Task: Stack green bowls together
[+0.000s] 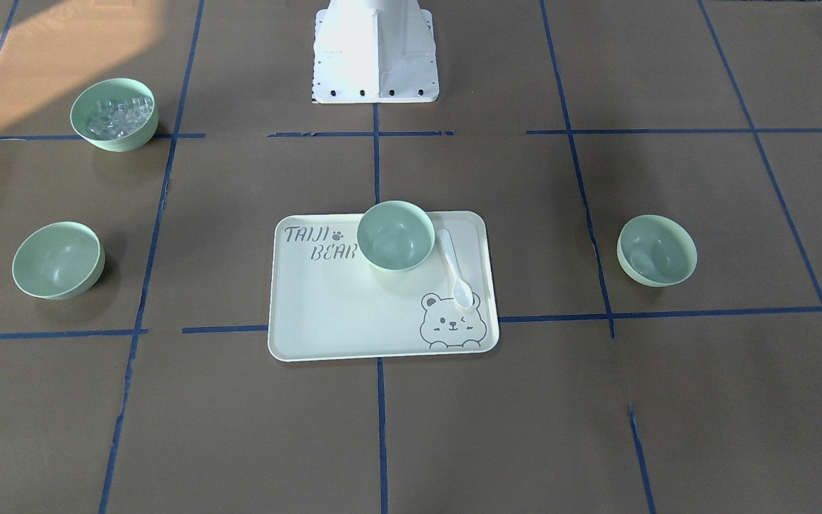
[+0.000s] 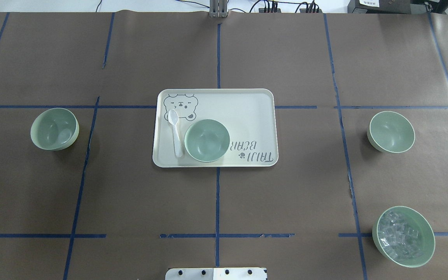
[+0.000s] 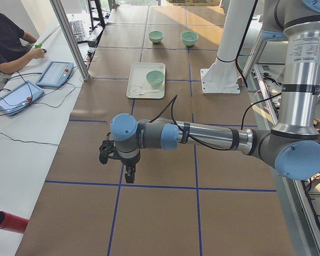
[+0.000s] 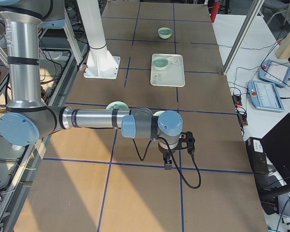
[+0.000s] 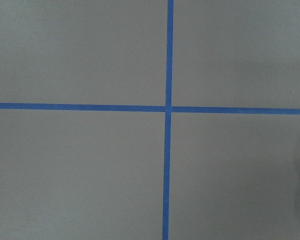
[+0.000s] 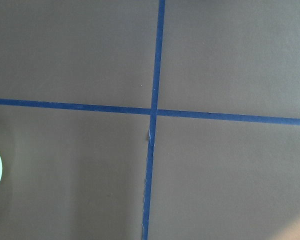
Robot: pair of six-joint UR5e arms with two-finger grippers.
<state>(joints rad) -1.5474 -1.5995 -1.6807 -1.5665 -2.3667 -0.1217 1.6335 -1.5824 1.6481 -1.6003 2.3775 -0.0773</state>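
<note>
My right gripper should close on the rim of the plain green bowl next to the bowl of cubes, at the side [image 1: 15,260] farthest from the tray.
Three plain green bowls stand apart and upright. In the overhead view one [image 2: 54,129] is on the table at the left, one [image 2: 207,140] is on the tray, and one [image 2: 392,132] is at the right. In the front view they show at the right [image 1: 656,250], middle [image 1: 395,235] and left [image 1: 58,259]. My left gripper [image 3: 129,173] shows only in the exterior left view, high over the table's left end, away from the bowls. My right gripper [image 4: 167,162] shows only in the exterior right view, over the right end. I cannot tell whether either is open or shut.
A cream bear-print tray [image 2: 247,105] lies mid-table with a white spoon [image 2: 175,132] beside its bowl. A green bowl of clear cubes [image 2: 403,237] stands at the near right. The robot's white base [image 1: 375,50] is at the table's near edge. Operators' tablets [image 3: 53,74] lie beyond the far side.
</note>
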